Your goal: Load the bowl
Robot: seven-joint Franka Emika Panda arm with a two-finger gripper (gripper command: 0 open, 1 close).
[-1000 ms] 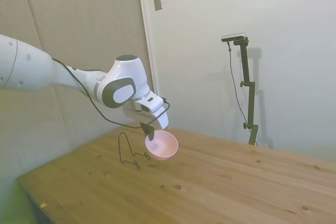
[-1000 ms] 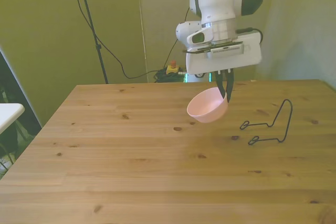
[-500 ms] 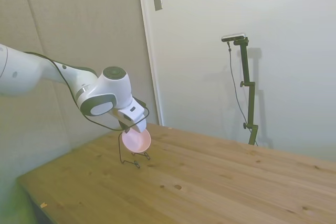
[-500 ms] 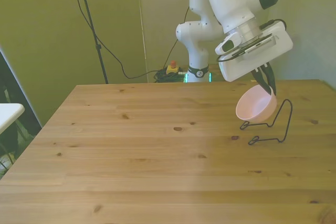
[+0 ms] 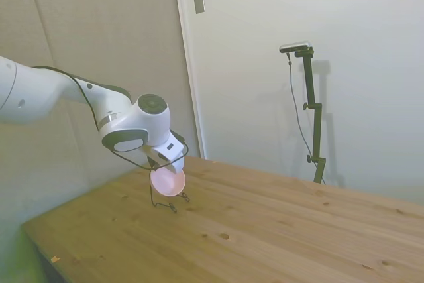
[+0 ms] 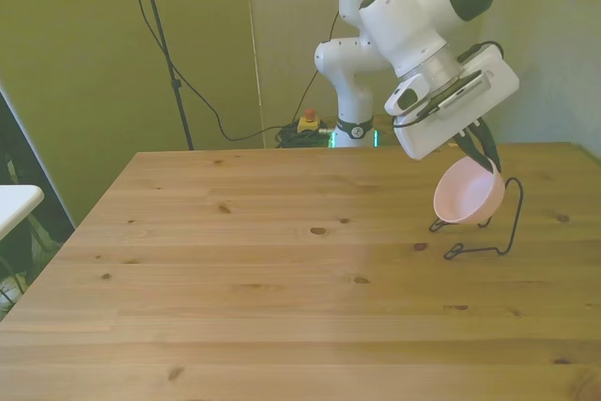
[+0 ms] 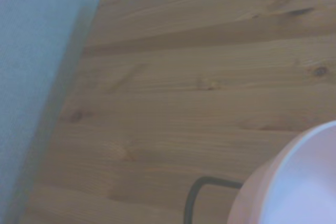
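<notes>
Next, I let go of the pale pink bowl with my gripper, leaving it tilted on its side in the black wire stand (image 5: 169, 186) on the table.
The pale pink bowl (image 6: 469, 196) hangs tilted on its side just above the table, its rim pinched by my gripper (image 6: 486, 153), which is shut on it. It hovers over a black wire stand (image 6: 488, 234) at the front view's right. From the side, the bowl (image 5: 167, 181) is against the wire stand (image 5: 162, 197), under my gripper (image 5: 169, 164). Whether the bowl touches the wire I cannot tell. Up close in the wrist view, the bowl (image 7: 294, 182) fills one corner, with a bit of black wire (image 7: 202, 192) beside it.
The wooden table (image 6: 263, 269) stretches wide toward the front view's left. A white surface's corner (image 6: 14, 202) pokes in at the front view's far left. Cables and a small yellow and red device (image 6: 307, 121) lie on the floor behind the table.
The arm has carried the bowl from over the table's middle to the wire stand at the front view's right, tipped it further on its side, and lowered it slightly.
</notes>
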